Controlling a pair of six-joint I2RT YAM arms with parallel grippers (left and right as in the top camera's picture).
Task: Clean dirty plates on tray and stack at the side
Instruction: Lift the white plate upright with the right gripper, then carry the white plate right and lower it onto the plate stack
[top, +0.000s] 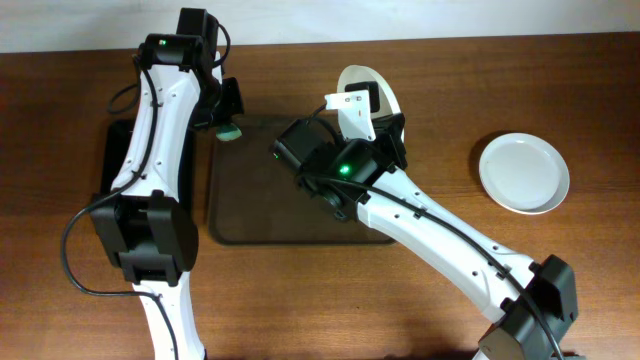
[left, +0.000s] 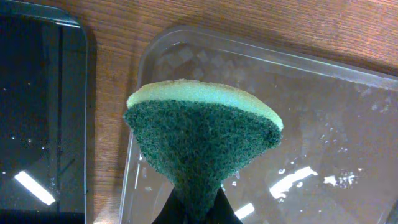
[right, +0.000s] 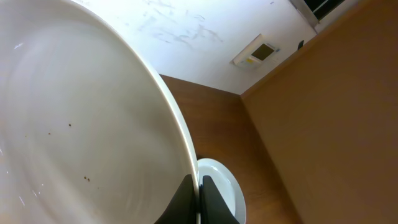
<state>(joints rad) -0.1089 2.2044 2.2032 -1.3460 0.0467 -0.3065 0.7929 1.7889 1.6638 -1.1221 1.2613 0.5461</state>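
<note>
Next, my right gripper lets go of the specked white plate on top of the white plate (top: 521, 170) (right: 218, 191) lying on the table.
My right gripper (right: 198, 193) is shut on the rim of a white plate (right: 81, 137) and holds it tilted up over the far edge of the dark brown tray (top: 250, 200); the plate (top: 372, 88) shows a few small dark specks. A second white plate (top: 523, 172) lies flat on the table at the right, also showing in the right wrist view (right: 225, 193). My left gripper (left: 199, 211) is shut on a green and yellow sponge (left: 202, 134), held at the tray's far left corner (top: 229, 131). A third plate is not in view.
A black glossy tray (left: 37, 112) lies to the left of the brown tray, mostly under my left arm (top: 160, 150). My right arm (top: 440, 230) stretches across the tray's right side. The wooden table (top: 560, 260) runs to the back wall.
</note>
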